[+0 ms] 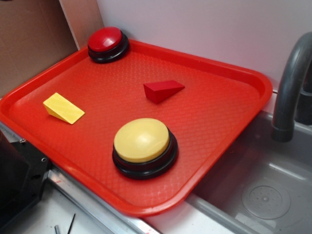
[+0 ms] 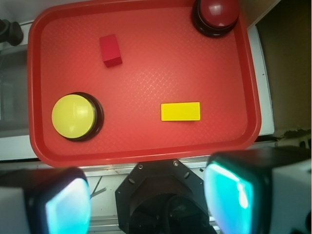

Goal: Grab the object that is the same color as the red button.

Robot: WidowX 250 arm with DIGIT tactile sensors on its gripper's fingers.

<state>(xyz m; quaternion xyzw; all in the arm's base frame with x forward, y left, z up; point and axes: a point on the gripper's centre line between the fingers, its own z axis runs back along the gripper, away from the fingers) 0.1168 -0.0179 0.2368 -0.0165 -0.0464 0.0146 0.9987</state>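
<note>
The red wedge block matches the red button's color. So my gripper should close on the sides of the red wedge block near its thick end [image 1: 157, 90] [image 2: 112, 53].
The small red wedge block [image 1: 162, 90] lies near the middle of the red tray [image 1: 229, 122]; from the wrist camera the same block [image 2: 110, 49] sits in the tray's upper left. The red button [image 1: 107, 43] stands in the tray's far corner, and at the top right in the wrist view [image 2: 216, 13]. My gripper [image 2: 152, 201] hangs high above the robot base, off the tray's near edge. It is open, with nothing between its teal pads [image 2: 229, 192]. The gripper does not show in the exterior view.
A yellow wedge block [image 1: 63, 108] lies on the tray's left side and a larger yellow button [image 1: 144, 146] near its front. A grey sink basin [image 1: 263, 190] with a faucet [image 1: 290, 83] lies to the right. Cardboard [image 1: 34, 39] stands behind on the left.
</note>
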